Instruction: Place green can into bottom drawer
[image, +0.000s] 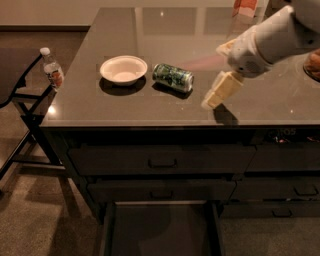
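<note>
I will bring my gripper to a close around the green can, gripping it at the can's end farther from the white bowl (184, 80).
The green can (173, 77) lies on its side on the dark countertop (150, 107), just right of a white bowl (123, 69). My gripper (213, 78) hangs over the countertop a short way to the right of the can, not touching it. Its two cream fingers (221, 88) are spread apart and hold nothing. The white arm reaches in from the upper right. The bottom drawer (160, 227) stands pulled out below the counter front, with a bare dark floor.
A clear water bottle (51, 68) with a white cap stands on a black frame left of the counter. Two closed drawer fronts (162, 160) with small handles sit above the open drawer. An orange object (244, 7) is at the back edge.
</note>
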